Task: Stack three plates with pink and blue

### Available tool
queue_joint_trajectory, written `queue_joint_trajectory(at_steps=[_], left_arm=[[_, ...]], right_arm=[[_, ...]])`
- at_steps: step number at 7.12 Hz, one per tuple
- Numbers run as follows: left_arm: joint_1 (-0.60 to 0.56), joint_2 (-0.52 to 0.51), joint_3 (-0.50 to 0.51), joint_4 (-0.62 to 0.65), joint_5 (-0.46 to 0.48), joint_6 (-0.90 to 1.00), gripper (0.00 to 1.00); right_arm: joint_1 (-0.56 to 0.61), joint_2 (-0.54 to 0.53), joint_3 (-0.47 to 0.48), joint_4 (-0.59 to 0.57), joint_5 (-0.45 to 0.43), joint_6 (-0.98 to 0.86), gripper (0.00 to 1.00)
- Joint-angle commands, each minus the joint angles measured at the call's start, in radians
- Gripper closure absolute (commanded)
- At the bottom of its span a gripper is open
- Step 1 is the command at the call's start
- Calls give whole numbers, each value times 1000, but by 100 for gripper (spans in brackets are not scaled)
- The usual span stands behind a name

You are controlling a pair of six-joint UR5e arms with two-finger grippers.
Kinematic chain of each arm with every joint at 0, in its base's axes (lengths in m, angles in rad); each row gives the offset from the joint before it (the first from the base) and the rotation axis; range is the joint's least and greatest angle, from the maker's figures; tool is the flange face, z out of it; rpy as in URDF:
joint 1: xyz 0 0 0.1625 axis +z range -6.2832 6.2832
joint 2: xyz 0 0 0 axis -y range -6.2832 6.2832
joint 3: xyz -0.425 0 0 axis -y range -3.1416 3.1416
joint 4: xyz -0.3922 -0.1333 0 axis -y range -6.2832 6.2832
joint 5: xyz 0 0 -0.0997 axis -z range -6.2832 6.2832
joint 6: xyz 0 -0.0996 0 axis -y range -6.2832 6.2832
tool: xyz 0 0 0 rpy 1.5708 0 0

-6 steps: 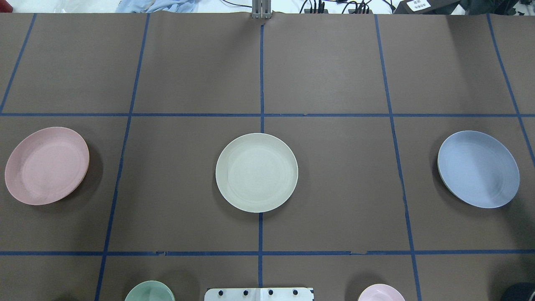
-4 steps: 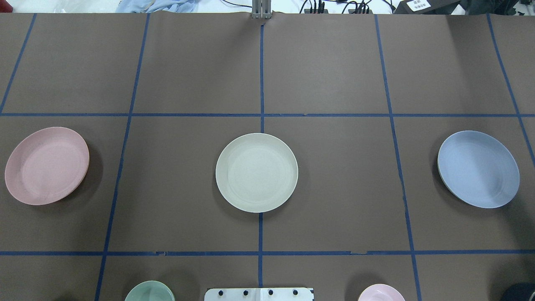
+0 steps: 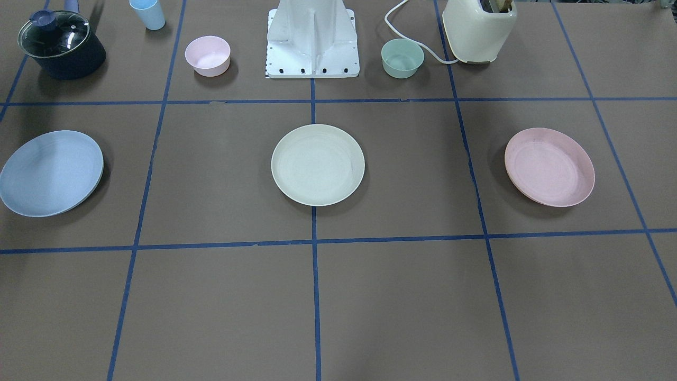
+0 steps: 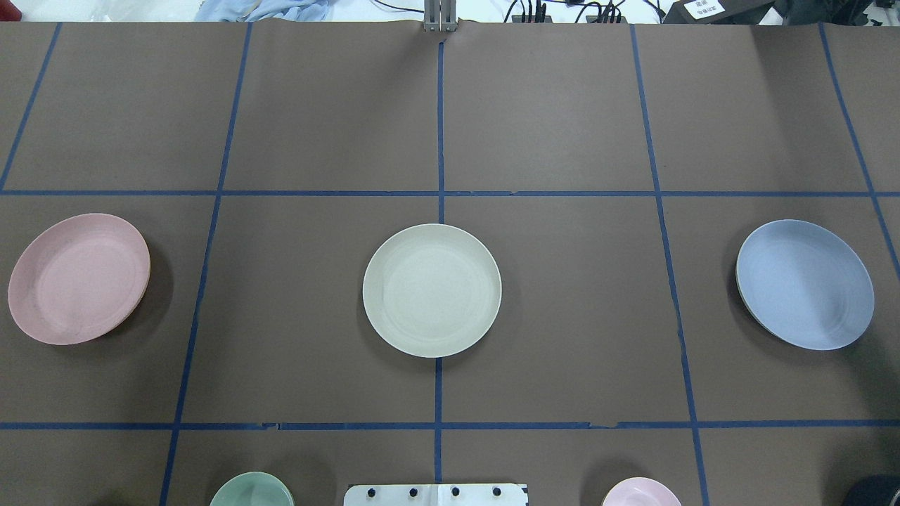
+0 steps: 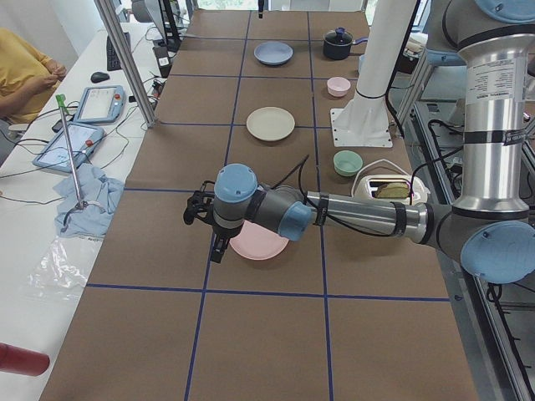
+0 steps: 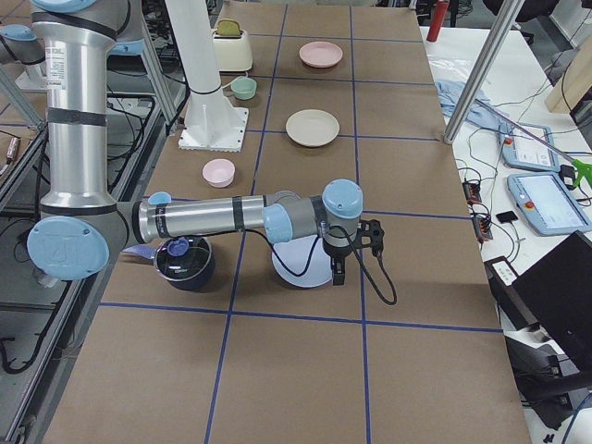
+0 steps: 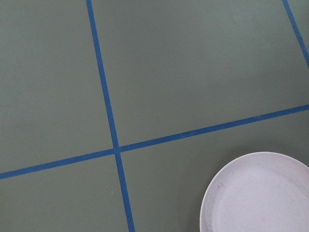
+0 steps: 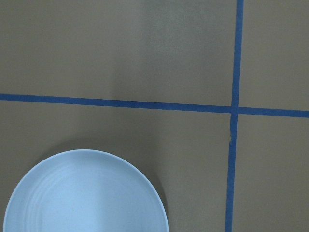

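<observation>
I should move my left gripper to the pink plate next and close it on its outer rim [image 3: 593,172] [image 7: 201,222], on the side farthest from the cream plate.
Three plates lie apart in a row on the brown table. The cream plate [image 4: 432,289] is in the middle and also shows in the front view [image 3: 318,164]. The pink plate [image 4: 79,278] lies on the left and the blue plate [image 4: 805,284] on the right. My left gripper [image 5: 216,248] hangs above the table beside the pink plate [image 5: 259,244]. My right gripper [image 6: 338,270] hangs beside the blue plate [image 6: 301,264]. Both show only in the side views, so I cannot tell whether they are open or shut. The left wrist view shows the pink plate's edge [image 7: 258,193], the right wrist view the blue plate [image 8: 87,193].
Near the robot base [image 3: 313,37] stand a small pink bowl [image 3: 208,55], a small green bowl [image 3: 402,57], a toaster [image 3: 478,29], a lidded dark pot [image 3: 61,45] and a blue cup [image 3: 148,13]. Blue tape lines divide the table.
The plates have not moved. The shadow by the blue plate's right side has hardly moved.
</observation>
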Motion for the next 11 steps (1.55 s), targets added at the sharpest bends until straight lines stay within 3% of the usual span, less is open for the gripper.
queue_joint_trajectory(at_steps=[1, 4, 6, 9, 11], left_arm=[[0, 0, 2, -3, 1, -4, 0], [2, 0, 3, -5, 0, 1, 0], [27, -1, 31, -28, -6, -2, 0], [139, -32, 208, -245, -8, -101, 0], [275, -63, 269, -255, 1, -193, 0]], right_arm=[[-2, 1, -7, 0, 12, 2, 0], [-24, 1, -5, 1, 12, -1, 0], [-55, 0, -13, 71, 12, 11, 0], [-63, 0, -8, 73, 13, 14, 0], [-63, 0, -11, 75, 10, 11, 0]])
